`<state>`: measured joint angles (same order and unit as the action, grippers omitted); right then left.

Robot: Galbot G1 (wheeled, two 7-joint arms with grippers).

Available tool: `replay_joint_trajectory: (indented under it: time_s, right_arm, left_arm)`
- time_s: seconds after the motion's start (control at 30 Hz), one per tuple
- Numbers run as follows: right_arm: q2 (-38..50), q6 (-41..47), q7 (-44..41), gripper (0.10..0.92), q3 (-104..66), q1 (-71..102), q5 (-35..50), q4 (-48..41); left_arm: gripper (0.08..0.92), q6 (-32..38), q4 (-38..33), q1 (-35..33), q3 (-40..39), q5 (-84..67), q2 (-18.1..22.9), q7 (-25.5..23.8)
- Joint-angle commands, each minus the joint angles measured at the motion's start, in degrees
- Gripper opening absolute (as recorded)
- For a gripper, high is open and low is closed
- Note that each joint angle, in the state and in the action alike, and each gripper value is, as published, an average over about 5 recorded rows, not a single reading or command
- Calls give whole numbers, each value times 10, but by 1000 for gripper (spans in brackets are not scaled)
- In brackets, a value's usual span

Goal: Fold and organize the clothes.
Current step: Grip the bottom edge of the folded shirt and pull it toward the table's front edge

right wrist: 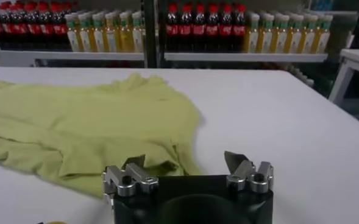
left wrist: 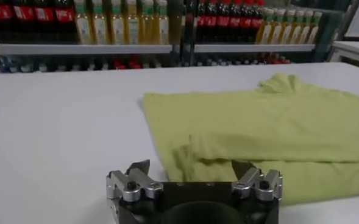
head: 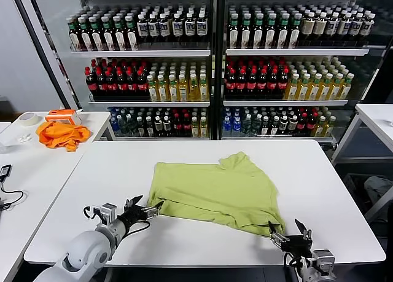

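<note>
The lime-green T-shirt's near edge is slanted and wrinkled toward my right gripper, so before folding, I will use my right gripper to pinch the T-shirt's corner there (head: 278, 225) and pull it straight.
The lime-green T-shirt (head: 215, 193) lies flattened on the white table (head: 116, 165), its near part folded over into a doubled layer. No print shows on the upper side. My left gripper (head: 146, 203) hovers open at the shirt's near left corner. In the left wrist view its gripper (left wrist: 190, 164) stands wide with the folded hem (left wrist: 228, 152) just beyond the fingertips and nothing between them. My right gripper (head: 285, 225) is open at the near right corner. The right wrist view shows that gripper (right wrist: 184, 158) empty, with the shirt's edge (right wrist: 81, 122) ahead of one finger.
A bright orange garment (head: 60, 134) and a tape roll (head: 27, 118) rest on the side table at the far left. Tall shelves of bottles (head: 209, 67) stand behind the table. Another white table (head: 377, 119) is at the right.
</note>
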<state>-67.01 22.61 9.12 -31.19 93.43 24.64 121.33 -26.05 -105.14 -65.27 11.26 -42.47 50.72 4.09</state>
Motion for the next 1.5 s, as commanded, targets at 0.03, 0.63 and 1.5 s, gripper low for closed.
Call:
replay_joint_trajectory:
  time_s: [0.03, 0.63, 1.5]
  right_arm:
    - [-5, 1, -6, 809, 10, 2, 18, -8]
    - [-6, 5, -1, 317, 13, -3, 31, -21]
    - [9, -44, -31, 145, -40, 175, -65, 102]
  left_arm:
    - [822, -27, -6, -14, -5, 9, 6, 28]
    - [351, -55, -7, -15, -21, 10, 10, 36]
    - [113, -61, -198, -230, 112, 27, -38, 48]
